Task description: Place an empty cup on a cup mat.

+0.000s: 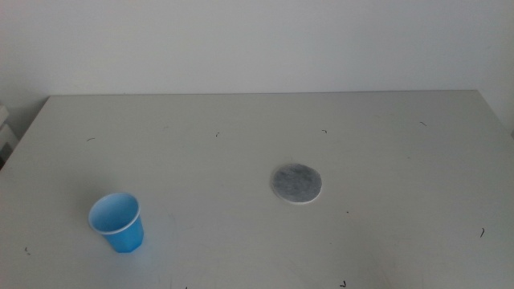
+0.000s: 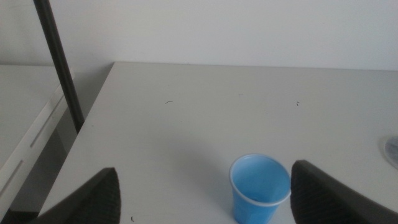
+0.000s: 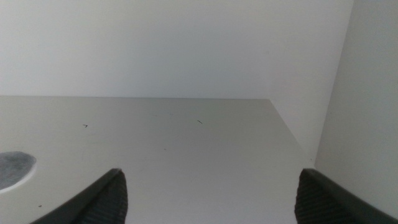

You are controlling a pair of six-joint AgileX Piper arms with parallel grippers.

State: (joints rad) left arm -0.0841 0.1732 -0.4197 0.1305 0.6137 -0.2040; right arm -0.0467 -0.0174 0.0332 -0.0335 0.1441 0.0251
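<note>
I need to next use my left gripper to grab the rim (image 1: 91, 222) (image 2: 231, 178) of the blue cup on the side away from the cup mat, with one finger inside the cup.
A small bright blue cup (image 1: 118, 222) stands upright and empty on the table's near left. The round mottled grey cup mat (image 1: 297, 183) lies flat near the middle, well apart from the cup. Neither arm shows in the middle view. In the left wrist view the cup (image 2: 260, 196) sits ahead of my open left gripper (image 2: 205, 208), closer to one jaw, and a sliver of the cup mat (image 2: 392, 149) shows at the picture's edge. My right gripper (image 3: 211, 202) is open over bare table, with part of the cup mat (image 3: 13, 168) off to one side.
The grey table (image 1: 385, 144) has small dark specks. Its far edge meets a white wall. A dark pole (image 2: 59, 62) and a lower white surface (image 2: 25, 118) stand beyond the table's left edge. The table's right edge (image 3: 292, 134) lies near a wall.
</note>
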